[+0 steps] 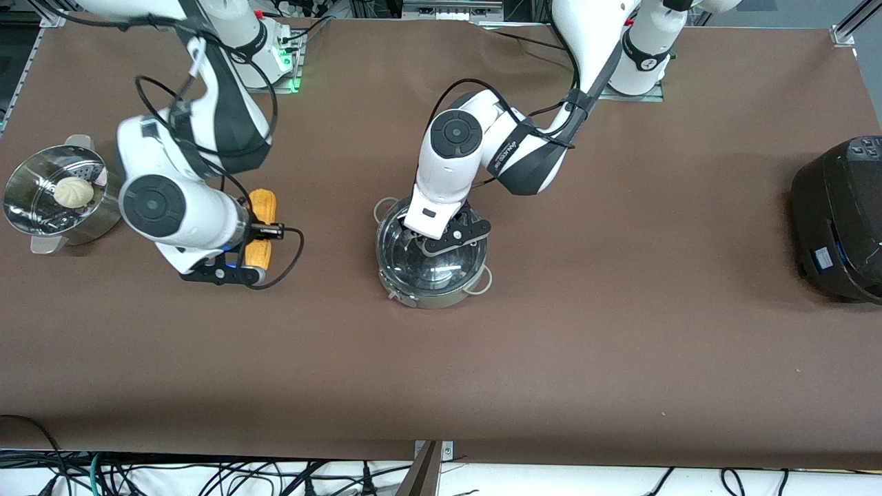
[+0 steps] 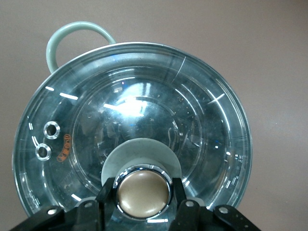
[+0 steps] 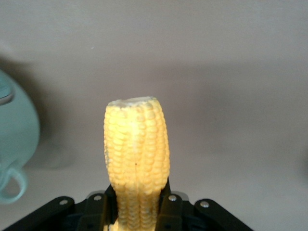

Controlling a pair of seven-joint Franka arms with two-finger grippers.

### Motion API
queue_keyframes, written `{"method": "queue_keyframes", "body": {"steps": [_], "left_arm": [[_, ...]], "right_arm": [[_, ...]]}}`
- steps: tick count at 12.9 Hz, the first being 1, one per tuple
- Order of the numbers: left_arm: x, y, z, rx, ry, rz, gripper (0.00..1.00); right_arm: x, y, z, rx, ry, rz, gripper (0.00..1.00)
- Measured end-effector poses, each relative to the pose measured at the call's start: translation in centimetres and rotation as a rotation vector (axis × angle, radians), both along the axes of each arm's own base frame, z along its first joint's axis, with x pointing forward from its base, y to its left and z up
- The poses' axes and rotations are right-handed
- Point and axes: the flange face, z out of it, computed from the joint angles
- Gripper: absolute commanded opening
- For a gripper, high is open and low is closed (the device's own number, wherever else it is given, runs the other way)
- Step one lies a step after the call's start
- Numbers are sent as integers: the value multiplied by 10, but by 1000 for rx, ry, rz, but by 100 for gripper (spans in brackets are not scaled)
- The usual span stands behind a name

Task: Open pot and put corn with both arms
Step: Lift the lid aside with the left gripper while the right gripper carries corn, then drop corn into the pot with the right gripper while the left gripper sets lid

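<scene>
Next, the left gripper releases the glass lid, which is still on the steel pot, on the table (image 1: 637,259) between the steel pot and the black cooker.
The steel pot (image 1: 431,289) stands mid-table with its glass lid (image 2: 144,110) on it. My left gripper (image 1: 425,244) is down over the lid. Its fingers (image 2: 107,192) are shut on either side of the tan knob (image 2: 143,193). One loop handle (image 2: 72,33) shows past the lid's rim. My right gripper (image 1: 260,231) is toward the right arm's end of the table, shut around the middle of the yellow corn cob (image 1: 262,207). In the right wrist view the corn (image 3: 137,154) sticks out past the fingers (image 3: 172,209). The corn is off the table.
A perforated steel steamer basket (image 1: 27,213) with a white bun (image 1: 74,192) stands at the right arm's end. A large black cooker (image 1: 841,220) stands at the left arm's end. A pale rounded vessel with a loop handle (image 3: 14,139) shows at the edge of the right wrist view.
</scene>
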Motion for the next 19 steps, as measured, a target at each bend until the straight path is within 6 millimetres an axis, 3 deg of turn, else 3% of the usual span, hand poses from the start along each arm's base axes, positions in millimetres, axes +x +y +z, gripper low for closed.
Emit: {"method": "queue_keyframes", "body": {"steps": [2,4,6,7,10,12,14,16,17,19], "left_arm": [[1,1,1,-1,-3,1,0],[9,6,18,-25,-11,22,0],[24,25,61,-68,-29,62,0],[33,45,88,-71,-32,70,0],[55,146,153,-26,-8,-85,0],[63,227,164,-6,-5,-221,0],[65,317,157,5,7,-339,0],[59,392,134,3,42,-414,0],[56,420,117,-1,58,-431,0],[50,456,67,2,42,-455,0]], "right_arm": [[-6,0,42,21,-11,0,2],[-11,1,64,49,-29,-3,2],[-12,7,69,86,-32,-6,2],[-12,16,71,111,-37,-20,2],[-20,68,65,140,-68,-88,2],[-32,120,44,146,-74,-41,4],[-43,167,8,151,-65,22,4],[-48,203,-37,164,-61,87,4],[-48,221,-61,179,-79,106,4],[-45,252,-105,232,-158,117,4]]}}
